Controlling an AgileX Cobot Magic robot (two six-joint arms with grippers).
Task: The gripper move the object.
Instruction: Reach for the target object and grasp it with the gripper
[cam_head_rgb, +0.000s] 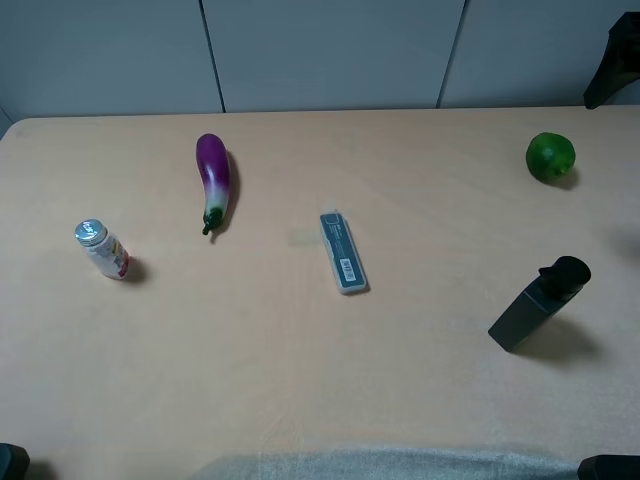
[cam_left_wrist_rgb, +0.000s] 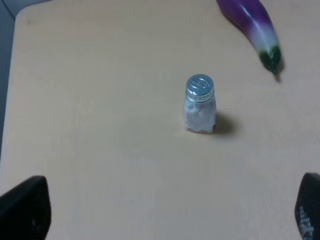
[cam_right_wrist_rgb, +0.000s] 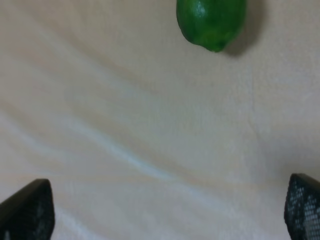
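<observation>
Next, I close my right gripper around the middle of the green lime (cam_head_rgb: 551, 157) (cam_right_wrist_rgb: 212, 21), with its fingers on opposite sides.
The green lime (cam_head_rgb: 551, 157) lies at the far right of the table, touching nothing. In the right wrist view it (cam_right_wrist_rgb: 212, 21) lies ahead of my right gripper (cam_right_wrist_rgb: 165, 207), whose two black fingertips (cam_right_wrist_rgb: 27, 207) stand wide apart and empty, well short of it. A dark part of the right arm (cam_head_rgb: 612, 60) shows at the upper right edge of the exterior view. My left gripper (cam_left_wrist_rgb: 167, 207) is open and empty, with a small bottle (cam_left_wrist_rgb: 200, 104) ahead of it.
A purple eggplant (cam_head_rgb: 213, 179) lies at the back left and a small silver-capped bottle (cam_head_rgb: 101, 248) stands at the left. A grey flat case (cam_head_rgb: 343, 252) lies mid-table. A black angular bottle-like item (cam_head_rgb: 540, 302) stands upright at the right, nearer than the lime.
</observation>
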